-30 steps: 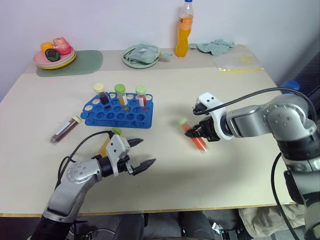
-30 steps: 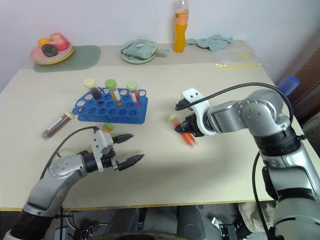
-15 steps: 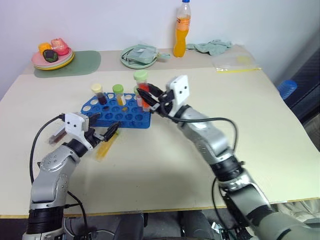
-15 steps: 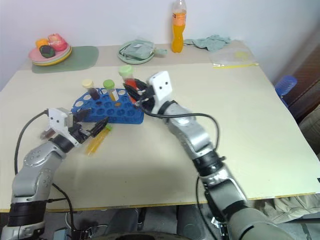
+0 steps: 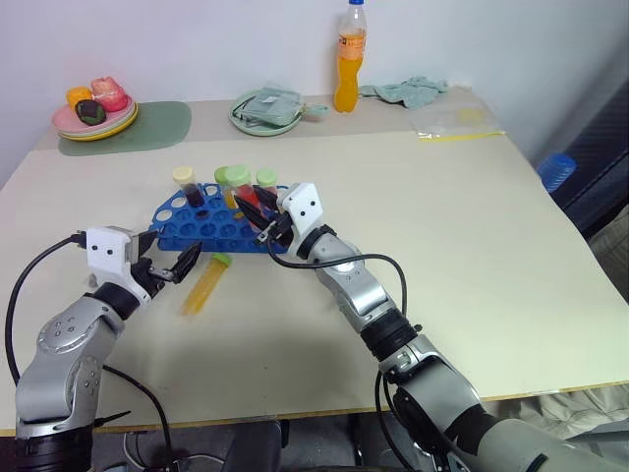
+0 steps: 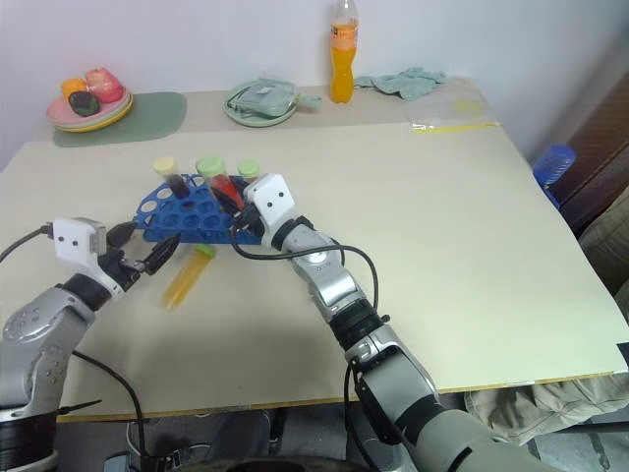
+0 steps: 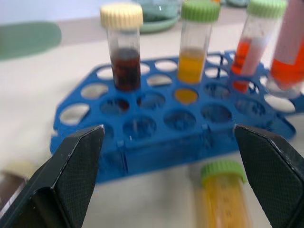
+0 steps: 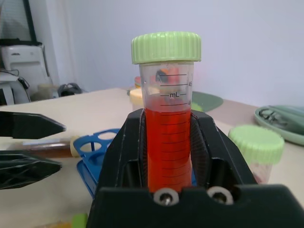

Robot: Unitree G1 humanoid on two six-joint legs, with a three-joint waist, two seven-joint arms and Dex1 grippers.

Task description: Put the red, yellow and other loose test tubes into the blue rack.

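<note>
Next, I release the red tube from my right gripper in the front row of the blue rack, before the other red tube (image 5: 266, 234).
The blue rack (image 5: 211, 224) stands left of the table's middle and holds three upright tubes: a cream-capped dark tube (image 7: 124, 61), a green-capped yellow one (image 7: 194, 57) and a green-capped red one (image 7: 251, 45). My right gripper (image 5: 257, 212) is shut on a green-capped red test tube (image 8: 167, 137), upright above the rack's right end. A yellow test tube (image 5: 204, 287) lies on the table in front of the rack. My left gripper (image 5: 172, 267) is open and empty, just left of the yellow tube, pointing at the rack. A dark tube (image 8: 45, 145) lies on the table behind it.
Along the far edge are a plate of toy food (image 5: 93, 110) on a green mat (image 5: 162, 120), a green plate with a cloth (image 5: 263, 106), an orange drink bottle (image 5: 346, 64), a green rag (image 5: 413, 90) and a plastic bag (image 5: 462, 123).
My right arm has swung left across the table, carrying the red tube to the rack. The left gripper has drawn left off the yellow tube and stayed open.
</note>
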